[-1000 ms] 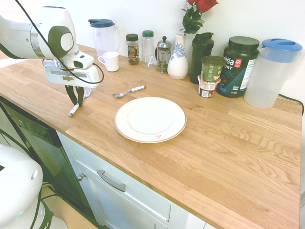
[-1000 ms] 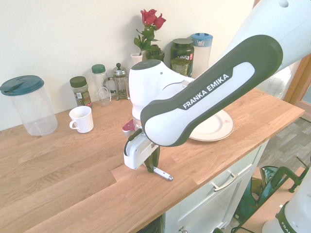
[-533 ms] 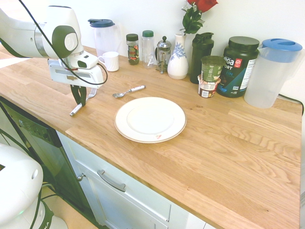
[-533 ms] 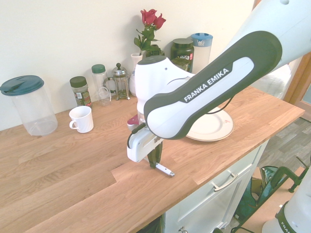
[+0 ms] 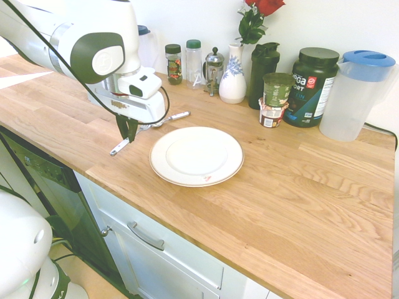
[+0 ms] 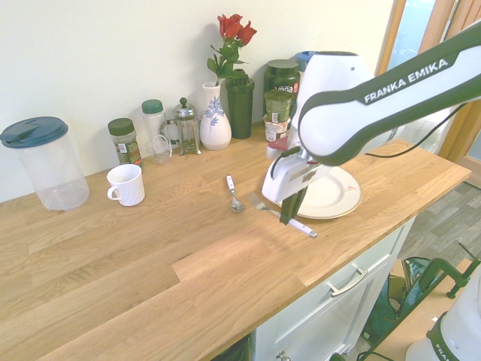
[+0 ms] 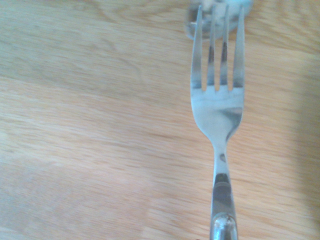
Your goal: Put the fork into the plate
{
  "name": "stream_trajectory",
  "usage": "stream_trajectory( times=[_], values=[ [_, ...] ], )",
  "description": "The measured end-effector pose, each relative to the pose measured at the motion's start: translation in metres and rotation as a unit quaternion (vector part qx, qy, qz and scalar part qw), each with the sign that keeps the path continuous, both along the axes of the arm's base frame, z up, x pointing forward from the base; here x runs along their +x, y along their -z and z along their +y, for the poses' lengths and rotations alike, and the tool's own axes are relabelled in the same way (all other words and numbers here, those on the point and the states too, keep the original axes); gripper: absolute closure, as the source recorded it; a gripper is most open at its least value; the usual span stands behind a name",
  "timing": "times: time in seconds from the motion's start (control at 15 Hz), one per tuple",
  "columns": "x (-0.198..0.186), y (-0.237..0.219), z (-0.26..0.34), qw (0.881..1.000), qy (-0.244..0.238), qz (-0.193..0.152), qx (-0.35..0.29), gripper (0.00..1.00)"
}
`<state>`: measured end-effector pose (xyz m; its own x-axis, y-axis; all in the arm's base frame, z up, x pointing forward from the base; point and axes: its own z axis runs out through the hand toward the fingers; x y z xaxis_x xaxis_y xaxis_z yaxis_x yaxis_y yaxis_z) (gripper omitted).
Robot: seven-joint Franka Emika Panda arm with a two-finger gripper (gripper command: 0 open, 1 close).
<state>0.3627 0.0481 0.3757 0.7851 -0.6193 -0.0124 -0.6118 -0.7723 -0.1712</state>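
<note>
Next, I set the fork down with my gripper on the white plate, just off its centre [image 5: 186,147] toward the silver spoon. The fork now hangs beside the plate's near rim.
My gripper [image 5: 129,132] is shut on the fork [image 5: 118,148], a slim silver one held by its handle just above the wooden counter. The handle end sticks out toward the counter's front edge. In the second exterior view the fork [image 6: 301,226] hangs beside the plate's near rim, with the gripper [image 6: 289,216] over it. The wrist view shows the fork [image 7: 216,110] close up, its four tines pointing at the spoon [image 7: 220,9]. The large round white plate [image 5: 196,156] lies on the counter just right of the gripper and is bare; the second exterior view shows the plate [image 6: 338,192] partly behind the arm.
A silver spoon [image 5: 169,118] lies behind the gripper, near the plate's far left rim. Along the wall stand a vase [image 5: 233,78] with roses, jars, a dark tub [image 5: 315,87] and a blue-lidded pitcher [image 5: 358,93]. A white mug [image 6: 126,184] and a clear jug [image 6: 41,162] sit further off.
The arm has carried the fork along the counter from further left to the plate's edge. The fork stays in the shut gripper.
</note>
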Motion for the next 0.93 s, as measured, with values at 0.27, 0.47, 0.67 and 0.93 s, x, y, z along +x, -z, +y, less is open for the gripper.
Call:
stream_trajectory(
  times=[0.27,0.47,0.67,0.93],
  values=[
    [0.002,-0.006,-0.069,0.999,0.037,-0.010,0.028,1.00],
    [0.004,0.003,-0.088,0.998,0.057,-0.007,0.039,1.00],
    [0.017,0.011,-0.099,0.997,0.067,-0.007,0.048,1.00],
    [0.047,0.026,-0.110,0.995,0.088,0.009,0.044,1.00]
  ],
)
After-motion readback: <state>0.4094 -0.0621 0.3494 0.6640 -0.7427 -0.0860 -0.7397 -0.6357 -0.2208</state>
